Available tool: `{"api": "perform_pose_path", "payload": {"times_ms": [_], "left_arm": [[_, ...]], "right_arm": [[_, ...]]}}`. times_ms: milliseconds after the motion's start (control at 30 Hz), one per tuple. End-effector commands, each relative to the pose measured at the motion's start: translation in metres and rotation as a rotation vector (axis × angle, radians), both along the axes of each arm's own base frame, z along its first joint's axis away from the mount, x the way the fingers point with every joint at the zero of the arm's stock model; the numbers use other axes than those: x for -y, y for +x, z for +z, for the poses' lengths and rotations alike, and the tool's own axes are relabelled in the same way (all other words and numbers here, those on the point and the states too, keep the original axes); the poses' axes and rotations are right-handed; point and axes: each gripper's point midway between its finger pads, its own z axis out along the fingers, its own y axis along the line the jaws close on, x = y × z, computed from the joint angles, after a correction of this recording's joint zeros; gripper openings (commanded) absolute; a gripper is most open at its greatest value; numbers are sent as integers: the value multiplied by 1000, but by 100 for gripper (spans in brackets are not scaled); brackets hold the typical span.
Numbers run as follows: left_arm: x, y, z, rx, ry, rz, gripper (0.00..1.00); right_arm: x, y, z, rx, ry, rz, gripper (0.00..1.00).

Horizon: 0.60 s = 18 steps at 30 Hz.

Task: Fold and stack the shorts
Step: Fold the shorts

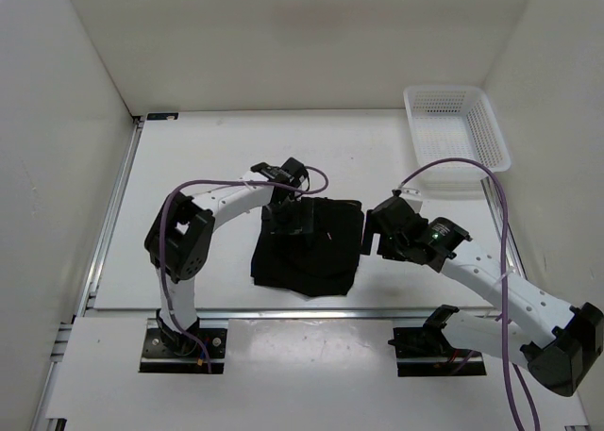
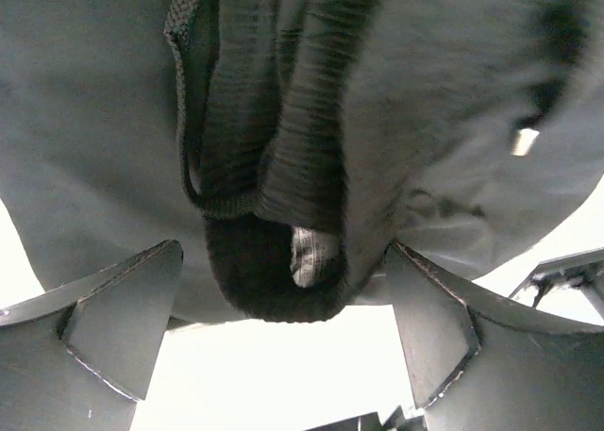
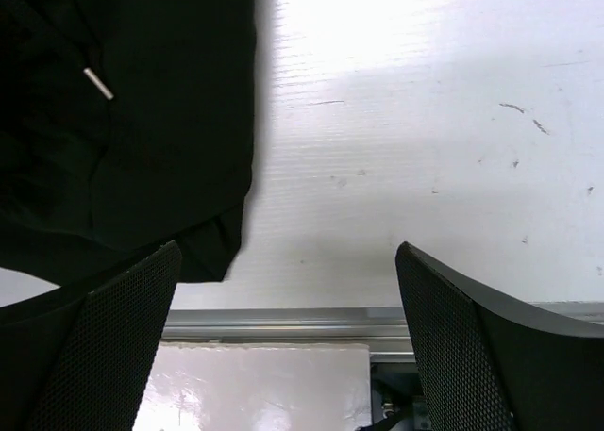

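My left gripper should pinch the ribbed waistband's lower edge (image 2: 274,304), as it stands bunched and gaping, and pull the shorts toward that gripper's side before folding further.
The black shorts (image 1: 316,252) lie folded in a rough square at the middle of the table. My left gripper (image 1: 287,222) hovers over their far left part. In the left wrist view it (image 2: 283,332) is open, and the ribbed waistband with a white label (image 2: 311,256) hangs just past the fingertips, between them but not pinched. My right gripper (image 1: 371,235) sits at the right edge of the shorts. Seen from the right wrist, it (image 3: 288,346) is open wide over bare table, with the shorts (image 3: 123,139) at the upper left and nothing between the fingers.
A white mesh basket (image 1: 456,124) stands at the far right corner. White walls enclose the table on three sides. A metal rail (image 3: 283,323) runs along the near edge, close behind the right gripper.
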Motion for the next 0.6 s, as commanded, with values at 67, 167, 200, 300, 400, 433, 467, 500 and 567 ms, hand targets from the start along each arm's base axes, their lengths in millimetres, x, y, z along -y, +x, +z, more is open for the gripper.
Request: {"api": "perform_pose_path", "payload": {"times_ms": [67, 167, 200, 300, 400, 433, 467, 500, 567], "left_arm": [[20, -3, -14, -83, -147, -68, 100], [25, -3, -16, -108, -181, -74, 100], [25, 1, -18, -114, -193, -66, 100], [30, -2, -16, -145, -243, -77, 96], [29, 2, -16, -150, -256, -76, 89], [27, 5, -13, -141, -262, -68, 86], [27, 5, -13, -141, -262, -68, 83], [23, 12, -5, -103, -259, -58, 80], [22, 14, 1, -80, -260, -58, 77]], "right_arm": [[7, 2, 13, 27, -19, -31, 99], [9, 3, 13, 33, -25, -36, 99], [9, 3, 13, 33, -25, -36, 99], [8, 3, 13, 32, -20, -43, 99], [8, 3, 13, 32, -20, -43, 99], [8, 3, 13, 32, -20, -43, 99], [8, 3, 13, 32, -20, -43, 99], [8, 3, 13, 32, -20, -43, 99], [8, 3, 13, 32, -20, -43, 99]]}}
